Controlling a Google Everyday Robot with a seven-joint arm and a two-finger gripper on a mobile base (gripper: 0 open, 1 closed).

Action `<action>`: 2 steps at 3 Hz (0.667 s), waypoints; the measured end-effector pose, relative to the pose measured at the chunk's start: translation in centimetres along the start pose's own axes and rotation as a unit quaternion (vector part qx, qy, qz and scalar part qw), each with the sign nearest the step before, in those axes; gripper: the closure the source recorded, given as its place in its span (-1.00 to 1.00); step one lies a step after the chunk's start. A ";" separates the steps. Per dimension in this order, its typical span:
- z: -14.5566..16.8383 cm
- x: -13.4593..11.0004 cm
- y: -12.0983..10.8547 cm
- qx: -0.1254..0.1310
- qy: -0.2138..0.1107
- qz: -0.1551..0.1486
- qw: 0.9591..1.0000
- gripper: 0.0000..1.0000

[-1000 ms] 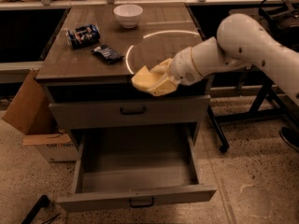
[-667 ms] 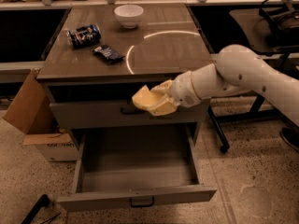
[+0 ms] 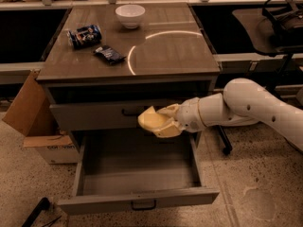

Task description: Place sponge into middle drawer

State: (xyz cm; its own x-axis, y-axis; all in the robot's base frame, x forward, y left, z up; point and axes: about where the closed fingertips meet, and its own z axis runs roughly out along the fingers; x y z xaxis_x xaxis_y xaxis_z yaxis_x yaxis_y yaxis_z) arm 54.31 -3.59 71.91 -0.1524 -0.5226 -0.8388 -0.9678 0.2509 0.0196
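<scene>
The robot's gripper needs to release the sponge, now held above the drawer's back part, near the centre of the open middle drawer's grey bottom (image 3: 147, 164).
My gripper has a pale yellow sponge held in it. The gripper hangs in front of the cabinet, level with the closed taller grey drawer front (image 3: 106, 116) and above the back right part of the open middle drawer (image 3: 137, 174). The drawer is pulled out wide, with a flat grey floor, low side walls and a slim front panel with a small dark handle (image 3: 143, 205). My white arm (image 3: 246, 105) reaches in from the right.
On the cabinet top (image 3: 170, 51) stand a white bowl (image 3: 130, 14), a blue drink can (image 3: 84, 35) lying on its side and a small dark snack packet (image 3: 109, 54). A cardboard box (image 3: 35, 122) sits on the floor at left. A chair base (image 3: 284, 27) is at right.
My gripper has moved down from the cabinet top's front edge to in front of the upper drawer, above the open middle drawer.
</scene>
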 end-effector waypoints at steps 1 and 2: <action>0.0 0.0 0.0 0.000 0.000 0.000 1.000 1.00; 2.1 2.7 0.8 -0.024 0.000 0.002 1.000 1.00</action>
State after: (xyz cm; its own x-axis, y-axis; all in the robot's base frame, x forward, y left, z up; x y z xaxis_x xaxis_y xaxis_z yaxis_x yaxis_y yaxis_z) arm 53.55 -3.03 68.54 -0.1554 -0.5210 -0.8393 -0.9757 0.2138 0.0480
